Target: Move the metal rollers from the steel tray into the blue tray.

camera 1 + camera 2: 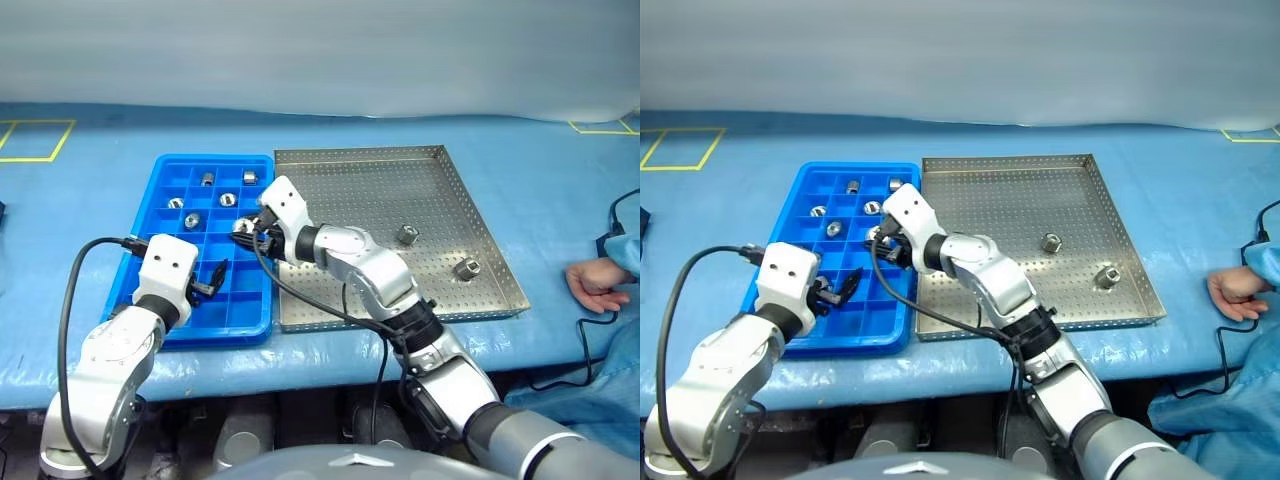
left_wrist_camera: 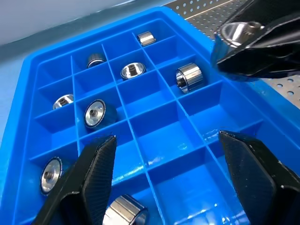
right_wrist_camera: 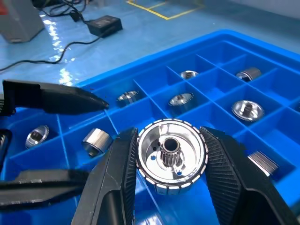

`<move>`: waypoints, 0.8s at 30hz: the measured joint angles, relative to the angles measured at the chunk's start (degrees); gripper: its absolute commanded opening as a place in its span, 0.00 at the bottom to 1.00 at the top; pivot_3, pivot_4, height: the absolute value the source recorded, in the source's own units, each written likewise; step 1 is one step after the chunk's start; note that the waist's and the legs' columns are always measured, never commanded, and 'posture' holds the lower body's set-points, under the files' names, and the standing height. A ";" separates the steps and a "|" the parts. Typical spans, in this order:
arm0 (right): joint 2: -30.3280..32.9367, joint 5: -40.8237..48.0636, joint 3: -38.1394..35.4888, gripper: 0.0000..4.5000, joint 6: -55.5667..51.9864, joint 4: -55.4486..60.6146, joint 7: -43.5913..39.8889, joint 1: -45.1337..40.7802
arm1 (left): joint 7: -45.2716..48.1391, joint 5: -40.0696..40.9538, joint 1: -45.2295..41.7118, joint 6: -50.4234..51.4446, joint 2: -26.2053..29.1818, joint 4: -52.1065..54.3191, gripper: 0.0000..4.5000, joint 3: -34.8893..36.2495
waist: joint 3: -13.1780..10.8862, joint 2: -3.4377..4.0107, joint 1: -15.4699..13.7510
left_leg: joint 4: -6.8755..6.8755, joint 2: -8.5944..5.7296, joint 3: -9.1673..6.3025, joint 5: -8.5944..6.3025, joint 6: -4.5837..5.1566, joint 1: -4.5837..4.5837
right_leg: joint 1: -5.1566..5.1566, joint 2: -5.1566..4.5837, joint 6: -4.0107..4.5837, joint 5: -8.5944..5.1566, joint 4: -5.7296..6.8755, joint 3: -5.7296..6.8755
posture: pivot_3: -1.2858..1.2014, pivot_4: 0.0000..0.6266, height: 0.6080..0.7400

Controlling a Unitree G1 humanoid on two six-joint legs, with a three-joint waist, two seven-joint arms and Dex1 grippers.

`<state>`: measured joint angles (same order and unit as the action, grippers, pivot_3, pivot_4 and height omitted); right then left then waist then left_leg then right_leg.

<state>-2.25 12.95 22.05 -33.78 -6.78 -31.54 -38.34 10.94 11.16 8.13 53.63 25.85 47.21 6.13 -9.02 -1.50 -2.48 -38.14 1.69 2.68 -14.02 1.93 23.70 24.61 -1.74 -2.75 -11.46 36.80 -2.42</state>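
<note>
The robot's right gripper needs to put the shiny roller down in the blue tray's compartment (image 1: pixel 218 248) (image 3: pixel 173 149) just beyond the tip of the left gripper.
The blue tray (image 1: pixel 215 160) lies left of the steel tray (image 1: pixel 380 200), the two side by side. Two metal rollers (image 1: pixel 407 235) (image 1: pixel 466 268) rest on the steel tray's perforated base. Several more rollers (image 1: pixel 227 199) sit in the blue tray's far compartments. My right gripper (image 3: pixel 168 133) reaches across over the blue tray's right column, shut on a shiny roller (image 3: pixel 171 157) with a toothed hub. My left gripper (image 2: pixel 167 138) hovers open over the blue tray's near compartments, holding nothing, just short of the right gripper (image 1: pixel 245 232).
A person's hand (image 1: pixel 592 285) rests on the blue table cover to the right of the steel tray, beside a black cable (image 1: pixel 610 225). Yellow tape marks (image 1: pixel 40 140) lie at the far left. A black power adapter (image 3: pixel 105 23) lies left of the blue tray.
</note>
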 measured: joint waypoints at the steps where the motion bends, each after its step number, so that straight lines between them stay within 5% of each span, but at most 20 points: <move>1: -0.45 -0.20 0.10 0.38 0.94 -1.07 -0.53 -0.31 | -0.18 -0.07 0.21 0.10 -0.09 0.00 0.84 -0.08 | 0.00 0.00 -0.15 | 0.05 0.00 -0.05 0.03 -0.04 0.01 | 0.01 0.00 0.05 -0.03 0.00 0.06 | 0.62 0.24 1.00; 24: -5.51 -3.42 -0.20 0.38 12.59 -22.73 -4.87 -6.50 | -1.13 -2.13 0.34 0.93 -1.42 0.02 0.84 -2.45 | -0.02 0.03 -1.73 | 0.47 0.02 -0.92 0.30 -0.55 0.05 | -0.07 0.04 0.55 -0.32 0.08 1.06 | 0.64 0.24 1.00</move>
<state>-7.75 9.53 21.85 -21.19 -29.51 -36.41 -44.85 9.81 9.03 8.48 54.56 24.43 47.23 3.68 -9.04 -1.47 -4.21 -37.67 1.71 1.75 -13.72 1.38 23.75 24.54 -1.70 -2.20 -11.77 36.88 -1.36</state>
